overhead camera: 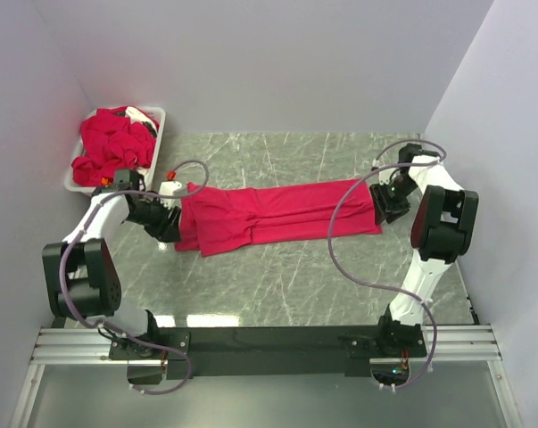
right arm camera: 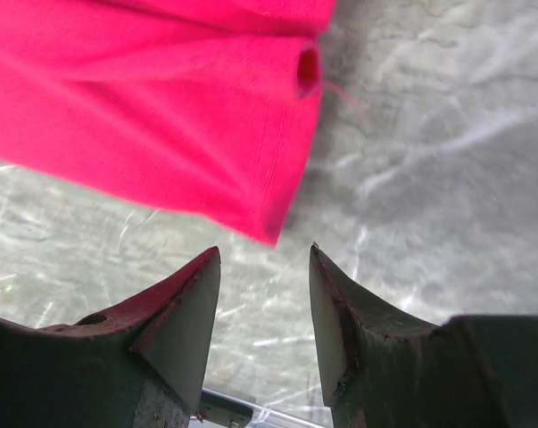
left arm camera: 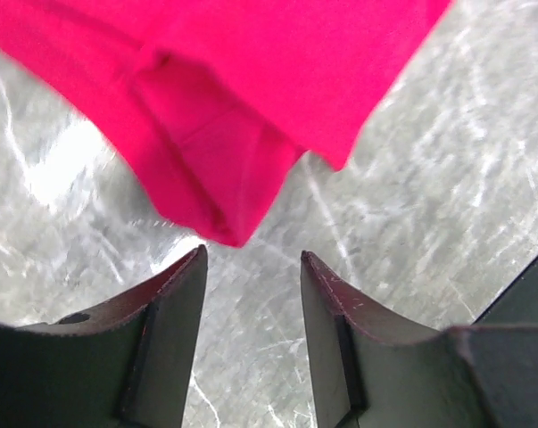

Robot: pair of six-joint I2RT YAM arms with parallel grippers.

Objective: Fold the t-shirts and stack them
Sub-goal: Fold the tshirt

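My left gripper closes next on the near corner (overhead camera: 203, 253) (left arm camera: 338, 160) of the red t-shirt's top flap, which sticks out past the near edge of the folded strip.
One red t-shirt (overhead camera: 277, 212) lies folded into a long strip across the middle of the table. Its left end (left arm camera: 224, 152) hangs just beyond my left gripper (left arm camera: 253, 254), which is open with only bare table between its fingers. At the strip's right end (right arm camera: 188, 125), my right gripper (right arm camera: 265, 250) is also open and holds nothing; the cloth corner lies just past its fingertips. In the top view the left gripper (overhead camera: 172, 225) is at the strip's left end and the right gripper (overhead camera: 382, 203) at its right end. More red t-shirts (overhead camera: 115, 147) are heaped in the bin.
A white plastic bin (overhead camera: 158, 134) stands at the back left corner against the left wall. Walls close in the table on the left, back and right. Grey cables loop from both arms over the table near the shirt's ends.
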